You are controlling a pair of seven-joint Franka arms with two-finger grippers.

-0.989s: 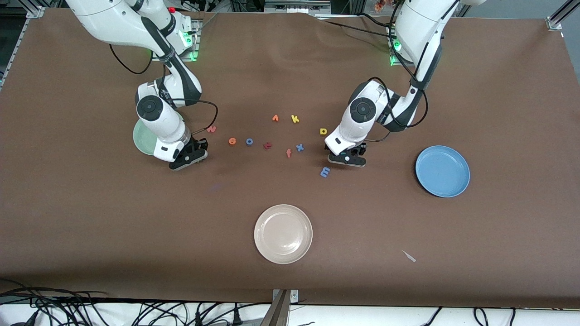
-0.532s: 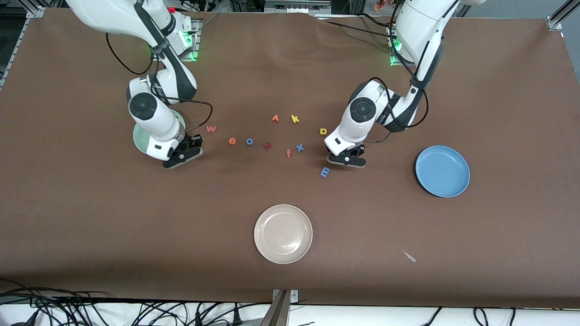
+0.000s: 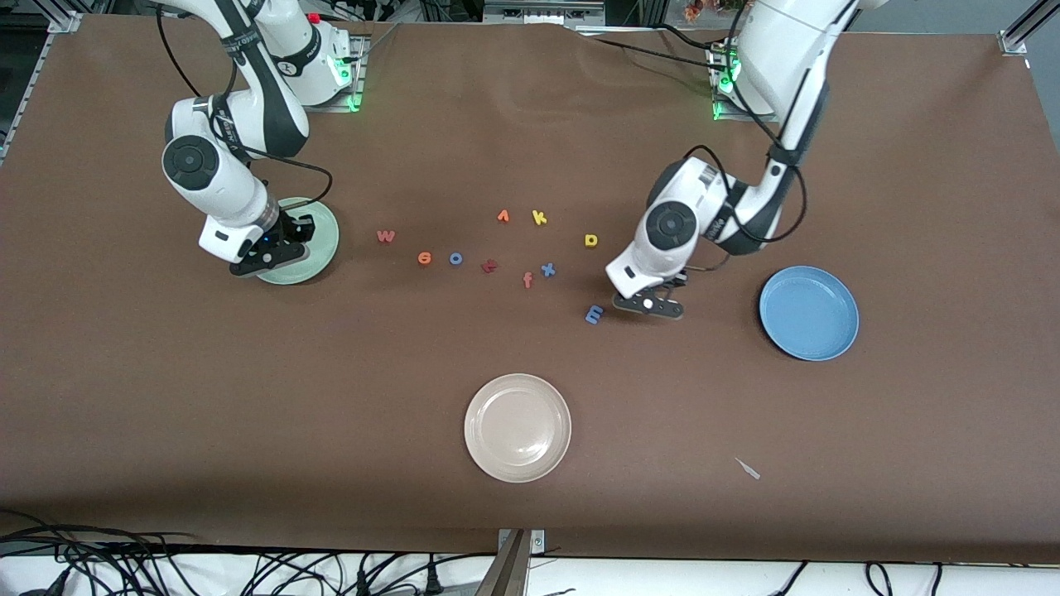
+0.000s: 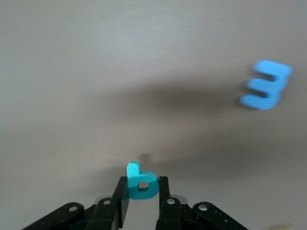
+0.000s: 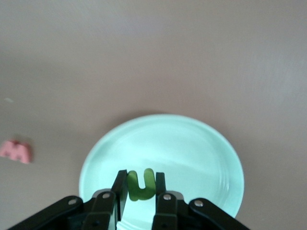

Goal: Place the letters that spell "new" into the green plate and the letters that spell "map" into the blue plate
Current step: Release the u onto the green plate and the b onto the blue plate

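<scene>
Next, my left gripper releases the teal "b" in the blue plate (image 3: 797, 300), close to the plate's middle, a little toward the yellow "a".
My right gripper (image 5: 140, 188) is shut on the green "n" (image 5: 141, 183) and hangs over the green plate (image 5: 192, 143), which lies at the right arm's end of the table (image 3: 319, 240). The pinkish "w" (image 3: 386, 236) and the orange "e" (image 3: 424, 258) lie on the table beside that plate. My left gripper (image 4: 141, 191) is shut on the teal "b" (image 4: 140, 184), just above the table beside the blue "m" (image 3: 594, 314). The yellow "a" (image 3: 590, 240) lies farther from the front camera. The blue plate (image 3: 809, 312) sits toward the left arm's end with nothing in it.
Other letters lie mid-table: a blue "o" (image 3: 455, 258), a dark red letter (image 3: 489, 266), a salmon "f" (image 3: 527, 280), a blue "x" (image 3: 547, 269), an orange letter (image 3: 503, 216) and a yellow "k" (image 3: 539, 218). A beige plate (image 3: 517, 427) sits nearer the front camera.
The right arm carried the green "n" away from the "w" to over the green plate. The left gripper shut on the teal "b" and shifted slightly toward the blue plate.
</scene>
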